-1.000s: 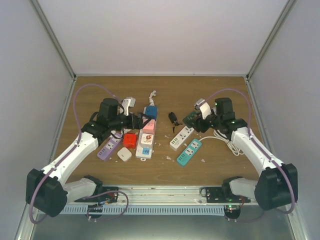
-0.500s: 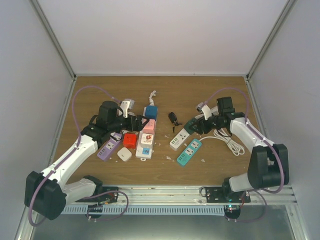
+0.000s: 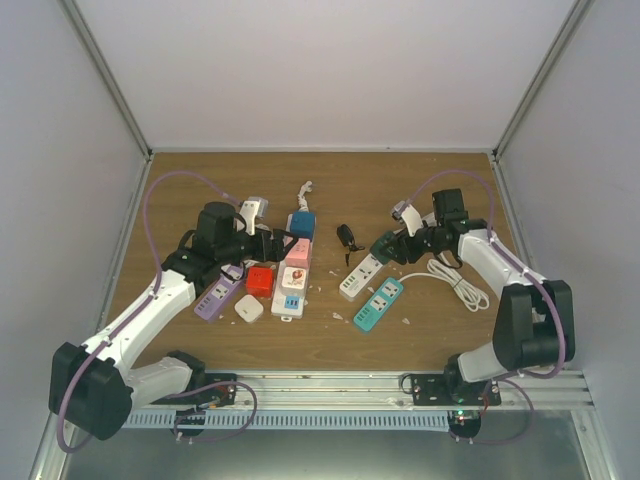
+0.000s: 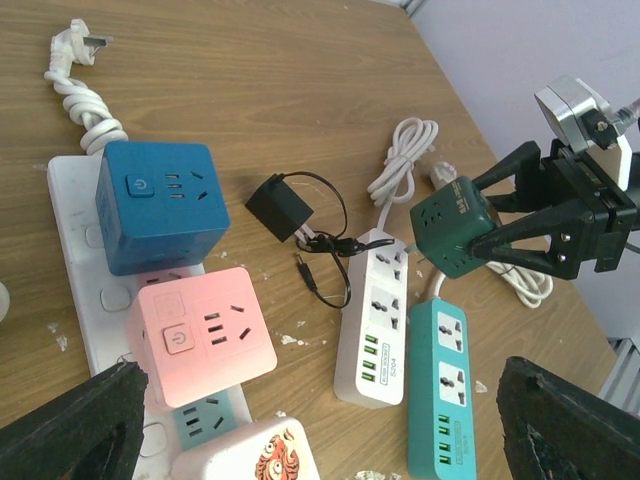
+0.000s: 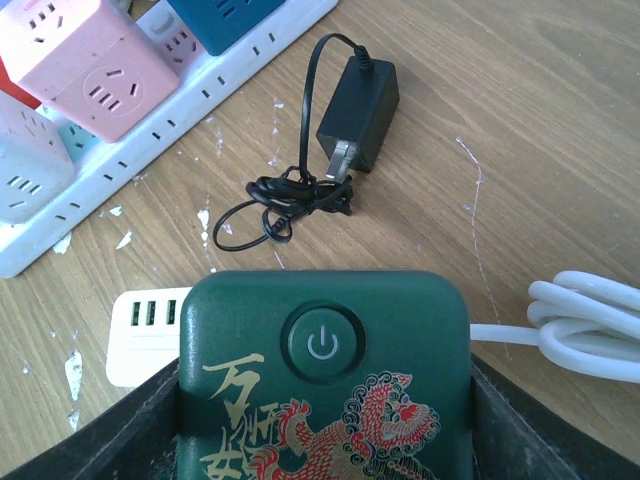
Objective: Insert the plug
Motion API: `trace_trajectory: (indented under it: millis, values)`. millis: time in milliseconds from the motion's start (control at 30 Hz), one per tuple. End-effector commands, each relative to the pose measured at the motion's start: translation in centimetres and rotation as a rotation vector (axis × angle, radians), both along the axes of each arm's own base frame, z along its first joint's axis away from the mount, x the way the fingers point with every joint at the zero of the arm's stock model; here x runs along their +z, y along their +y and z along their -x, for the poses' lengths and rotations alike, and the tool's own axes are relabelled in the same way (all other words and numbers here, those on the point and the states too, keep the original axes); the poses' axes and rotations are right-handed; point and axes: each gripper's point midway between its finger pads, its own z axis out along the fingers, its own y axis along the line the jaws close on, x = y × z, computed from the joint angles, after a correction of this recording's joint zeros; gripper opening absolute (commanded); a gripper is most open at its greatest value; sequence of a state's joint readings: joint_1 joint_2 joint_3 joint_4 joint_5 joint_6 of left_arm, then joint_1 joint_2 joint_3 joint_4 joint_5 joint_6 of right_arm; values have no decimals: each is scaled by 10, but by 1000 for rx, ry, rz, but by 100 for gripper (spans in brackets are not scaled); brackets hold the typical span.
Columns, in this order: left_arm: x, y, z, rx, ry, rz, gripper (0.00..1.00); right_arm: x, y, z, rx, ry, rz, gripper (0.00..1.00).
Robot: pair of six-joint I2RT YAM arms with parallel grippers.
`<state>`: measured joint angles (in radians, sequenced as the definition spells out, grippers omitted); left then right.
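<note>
I will let go of the green cube with my right gripper on the far end of the white power strip (image 3: 380,246) (image 5: 365,335) beside the teal strip.
My right gripper (image 3: 392,243) is shut on a dark green cube plug (image 3: 382,243) with a power button and a dragon print (image 5: 325,380). It holds the cube above the far end of a white power strip with green USB ports (image 3: 361,276), part of which shows under the cube in the right wrist view (image 5: 143,335). The left wrist view shows the green cube (image 4: 455,225) above that white strip (image 4: 375,310). My left gripper (image 3: 281,243) is open and empty over the blue cube (image 4: 150,205) and pink cube (image 4: 200,335).
A teal strip (image 3: 378,304) lies beside the white one. A black adapter with its cord (image 3: 347,238) lies just behind them. A coiled white cable (image 3: 460,280) lies to the right. A long white strip (image 3: 289,302), a red cube (image 3: 260,281), a small white cube (image 3: 249,308) and a purple strip (image 3: 218,293) lie on the left.
My right arm has swung its elbow back and slightly to the left, with the green cube staying over the white strip's far end. The left arm has hardly moved.
</note>
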<state>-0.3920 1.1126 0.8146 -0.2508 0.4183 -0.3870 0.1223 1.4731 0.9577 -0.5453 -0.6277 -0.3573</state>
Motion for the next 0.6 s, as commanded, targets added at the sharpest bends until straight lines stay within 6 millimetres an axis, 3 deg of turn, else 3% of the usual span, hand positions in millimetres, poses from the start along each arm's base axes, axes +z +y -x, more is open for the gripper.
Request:
trace_trajectory:
  millis: [0, 567]
  values:
    - [6, 0, -5, -1, -59, 1, 95, 5, 2, -10, 35, -53, 13, 19]
    - [4, 2, -5, 9, -56, -1, 95, -31, 4, -3, 65, -5, 123, 19]
